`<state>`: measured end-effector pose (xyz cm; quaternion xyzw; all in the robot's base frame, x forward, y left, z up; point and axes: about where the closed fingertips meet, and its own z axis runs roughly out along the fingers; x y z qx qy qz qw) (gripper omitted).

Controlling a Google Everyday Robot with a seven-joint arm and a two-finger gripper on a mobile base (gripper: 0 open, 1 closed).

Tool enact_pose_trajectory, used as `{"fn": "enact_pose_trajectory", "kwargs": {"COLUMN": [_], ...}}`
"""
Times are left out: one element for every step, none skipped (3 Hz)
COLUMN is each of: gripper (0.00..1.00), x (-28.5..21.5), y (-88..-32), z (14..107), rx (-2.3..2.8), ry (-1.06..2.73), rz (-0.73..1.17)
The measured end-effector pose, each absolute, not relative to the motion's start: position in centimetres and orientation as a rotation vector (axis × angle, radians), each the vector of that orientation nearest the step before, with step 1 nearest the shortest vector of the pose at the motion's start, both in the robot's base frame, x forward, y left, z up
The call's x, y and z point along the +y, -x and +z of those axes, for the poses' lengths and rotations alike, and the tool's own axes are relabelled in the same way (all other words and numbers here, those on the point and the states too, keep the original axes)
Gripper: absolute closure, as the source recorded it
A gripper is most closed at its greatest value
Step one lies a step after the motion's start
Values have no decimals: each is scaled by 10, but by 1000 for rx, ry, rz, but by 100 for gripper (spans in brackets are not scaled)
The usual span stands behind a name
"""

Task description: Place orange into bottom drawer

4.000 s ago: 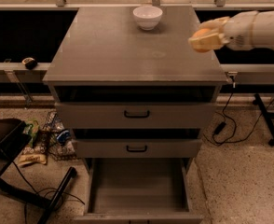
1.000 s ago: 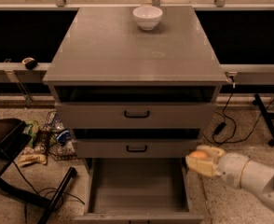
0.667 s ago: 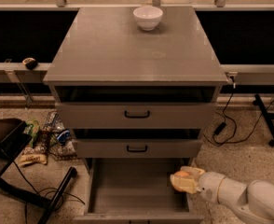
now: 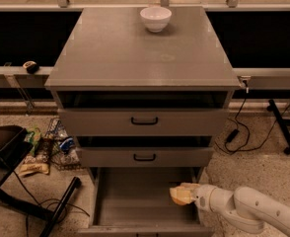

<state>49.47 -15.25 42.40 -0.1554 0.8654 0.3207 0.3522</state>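
Note:
My gripper needs to release the orange close to the middle of the bottom drawer's grey bottom [image 4: 157, 193].
The bottom drawer [image 4: 135, 194] is pulled open below the cabinet, a wide flat grey tray with low walls. My gripper [image 4: 181, 194] comes in from the lower right on a white arm [image 4: 248, 212]. It is just above the right side of the drawer's inside. It is shut on the orange [image 4: 177, 197], which shows as a small orange-yellow round shape between the pale fingers, partly hidden by them.
A white bowl [image 4: 156, 18] stands at the back of the cabinet top [image 4: 145, 53]. The two upper drawers [image 4: 144, 121] with black handles are slightly open. Snack bags and clutter [image 4: 46, 147] and a black stand leg [image 4: 61, 206] lie on the floor left; cables [image 4: 238, 127] run right.
The gripper with the orange came down from beside the cabinet top to the bottom drawer's level, then moved left and lower over the drawer's right side.

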Motion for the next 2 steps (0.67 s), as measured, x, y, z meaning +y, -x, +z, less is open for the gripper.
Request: {"fn": "enact_pose_trajectory", "kwargs": {"gripper": [100, 100], "x": [-149, -142], "y": [-496, -509], "z": [423, 393], "rx": [2243, 2259], "ry": [411, 388], "rz": [834, 890]}}
